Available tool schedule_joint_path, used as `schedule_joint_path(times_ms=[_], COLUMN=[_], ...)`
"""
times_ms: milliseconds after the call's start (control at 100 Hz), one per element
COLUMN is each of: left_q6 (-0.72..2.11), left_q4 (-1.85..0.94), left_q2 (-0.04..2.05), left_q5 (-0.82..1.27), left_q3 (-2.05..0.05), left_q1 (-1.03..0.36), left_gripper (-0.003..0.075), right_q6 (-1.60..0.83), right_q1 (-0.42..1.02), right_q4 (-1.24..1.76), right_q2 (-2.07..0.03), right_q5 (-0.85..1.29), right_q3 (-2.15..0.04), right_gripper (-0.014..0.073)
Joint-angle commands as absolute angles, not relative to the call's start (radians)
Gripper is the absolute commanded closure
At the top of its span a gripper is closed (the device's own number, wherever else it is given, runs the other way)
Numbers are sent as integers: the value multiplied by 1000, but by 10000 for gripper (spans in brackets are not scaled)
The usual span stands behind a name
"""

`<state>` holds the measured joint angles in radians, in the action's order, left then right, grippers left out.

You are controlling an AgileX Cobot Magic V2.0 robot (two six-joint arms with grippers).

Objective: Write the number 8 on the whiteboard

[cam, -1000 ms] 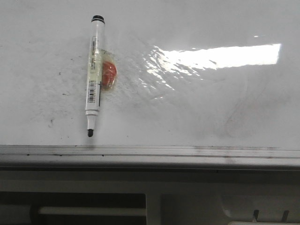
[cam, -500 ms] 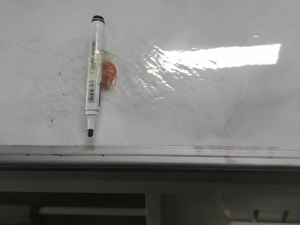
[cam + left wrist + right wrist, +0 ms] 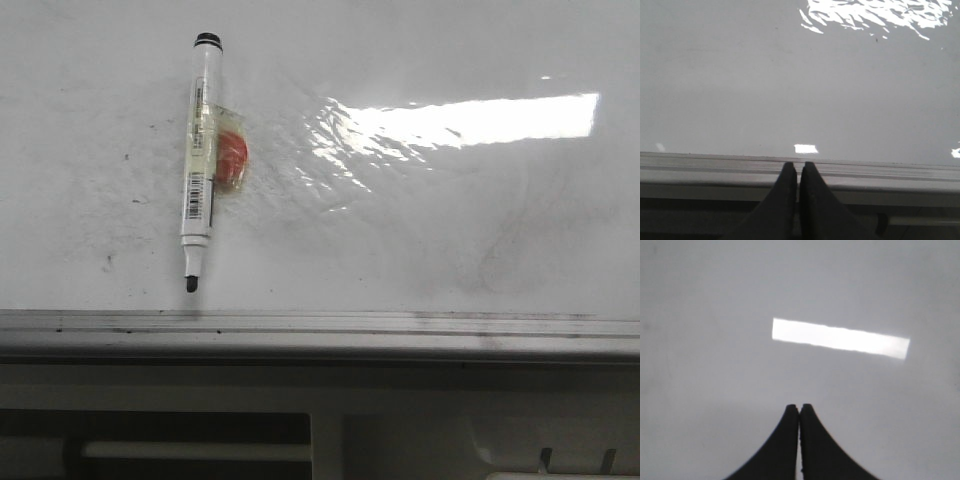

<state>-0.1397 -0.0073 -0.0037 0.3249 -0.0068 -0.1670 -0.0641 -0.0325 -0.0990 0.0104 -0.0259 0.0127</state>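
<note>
Next, my left gripper should grip the white marker's (image 3: 203, 148) body below the orange-red lump, so that the upper part stays free for my right gripper to take.
The glossy whiteboard (image 3: 420, 230) fills the front view, with grey smudges and a bright glare patch. No number 8 shows on it. A white marker (image 3: 200, 165) lies on the board at the left, uncapped black tip toward the near edge, with an orange-red lump (image 3: 232, 157) taped to its side. Neither gripper shows in the front view. My left gripper (image 3: 798, 167) is shut and empty, over the board's grey edge rail (image 3: 715, 167). My right gripper (image 3: 799, 409) is shut and empty above bare white board (image 3: 715, 365).
The grey metal edge rail (image 3: 320, 325) runs along the board's near side. Below it are grey frame parts and a white bar (image 3: 195, 450). Small black specks (image 3: 108, 262) dot the board left of the marker.
</note>
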Motion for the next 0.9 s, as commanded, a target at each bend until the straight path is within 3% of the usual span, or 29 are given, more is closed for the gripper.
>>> schedule_joint_path(times_ms=[0,110,300,480,750,830,890], left_q6=[-151,-151,-151,-128,228,313,368], left_q4=[-152,-576,-794,-803,-736,-738,-748], left_q2=[-32,-32,-32,-27,205,330,400], left_q5=[209,106,14,75,358,423,449], left_q3=[33,33,33,-16,-286,-356,-400], left_q1=[-166,-166,-166,-166,-166,-166,-197], left_gripper=[741,741,741,741,738,674,551], right_q6=[-70,-70,-70,-70,-73,-73,-73], right_q1=[-38,-38,-38,-38,-38,-38,-38], right_q4=[39,219,311,340,167,165,167], right_q2=[31,31,31,31,-110,-165,-205], right_q5=[-156,-112,-107,-62,348,409,444], right_q3=[23,23,14,-65,-334,-392,-432], right_gripper=[637,637,637,637,635,613,554])
